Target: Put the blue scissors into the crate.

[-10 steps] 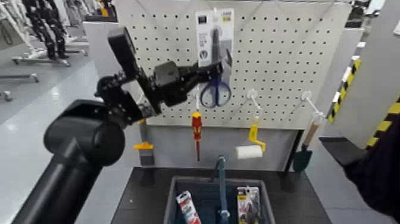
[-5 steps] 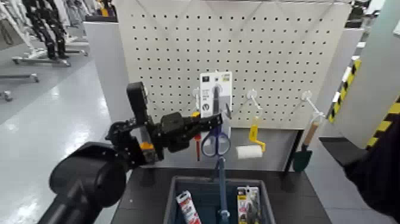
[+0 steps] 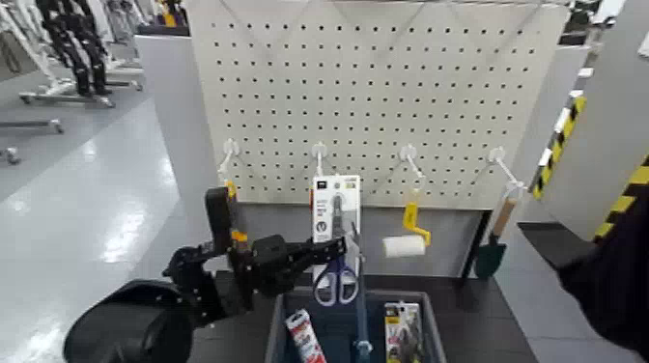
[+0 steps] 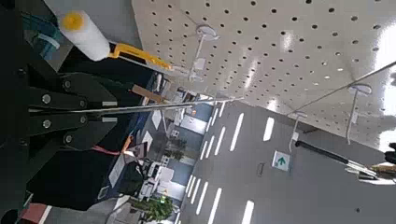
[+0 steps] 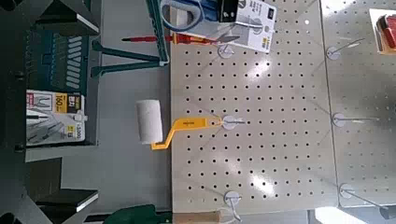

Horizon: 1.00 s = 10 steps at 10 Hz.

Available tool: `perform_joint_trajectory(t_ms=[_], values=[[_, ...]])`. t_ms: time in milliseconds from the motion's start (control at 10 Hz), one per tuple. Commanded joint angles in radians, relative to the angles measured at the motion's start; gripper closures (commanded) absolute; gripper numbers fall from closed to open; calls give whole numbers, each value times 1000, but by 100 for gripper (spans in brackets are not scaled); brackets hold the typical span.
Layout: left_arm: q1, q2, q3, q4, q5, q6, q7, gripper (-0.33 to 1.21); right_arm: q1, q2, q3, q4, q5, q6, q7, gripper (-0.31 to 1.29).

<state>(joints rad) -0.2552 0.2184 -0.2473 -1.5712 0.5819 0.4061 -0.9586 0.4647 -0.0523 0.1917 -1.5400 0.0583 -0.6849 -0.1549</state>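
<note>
Next, I release the blue scissors with my left gripper in the crate [image 3: 339,346], between the red-and-white package and the handle bar.
The blue scissors [image 3: 334,282] are fixed to a tall white card [image 3: 335,205] and hang upright in front of the pegboard. Their blue loops are just above the rim of the dark grey-blue crate [image 3: 278,323], beside its upright handle bar [image 3: 359,294]. My left gripper [image 3: 336,247] is shut on the card from the left, at mid-height. In the left wrist view the card [image 4: 154,105] shows edge-on between the fingers [image 4: 56,89]. The right wrist view shows the scissors [image 5: 182,11] and the crate [image 5: 58,58] from afar. My right arm [image 3: 618,275] is parked at the right, its fingers spread and empty.
A white pegboard [image 3: 435,87] with hooks stands behind the crate. It holds a yellow-handled paint roller [image 3: 406,241] and a green trowel [image 3: 491,256]. The crate holds two packaged items [image 3: 303,338] [image 3: 401,330]. A red-and-yellow screwdriver [image 5: 177,39] hangs behind the card.
My left gripper has come down from the top of the pegboard with the scissors card. The card has dropped from high on the board to just above the crate.
</note>
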Motion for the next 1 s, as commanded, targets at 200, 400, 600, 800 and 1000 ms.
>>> perform_joint_trajectory(t_ms=[200,400,600,800,1000], values=[[37,-5,13,36,-24,11,-2,118,0,0,2,1,0,1,0,8],[51,-10,17,74,-44,8,-11,118,0,0,3,1,0,1,0,8],[65,-13,20,135,-65,-7,-22,119,0,0,3,1,0,1,0,8],[65,-21,17,191,-90,-23,-38,118,0,2,3,1,0,1,0,8],[65,-21,19,215,-126,-32,-40,118,0,2,6,1,-1,1,2,8]])
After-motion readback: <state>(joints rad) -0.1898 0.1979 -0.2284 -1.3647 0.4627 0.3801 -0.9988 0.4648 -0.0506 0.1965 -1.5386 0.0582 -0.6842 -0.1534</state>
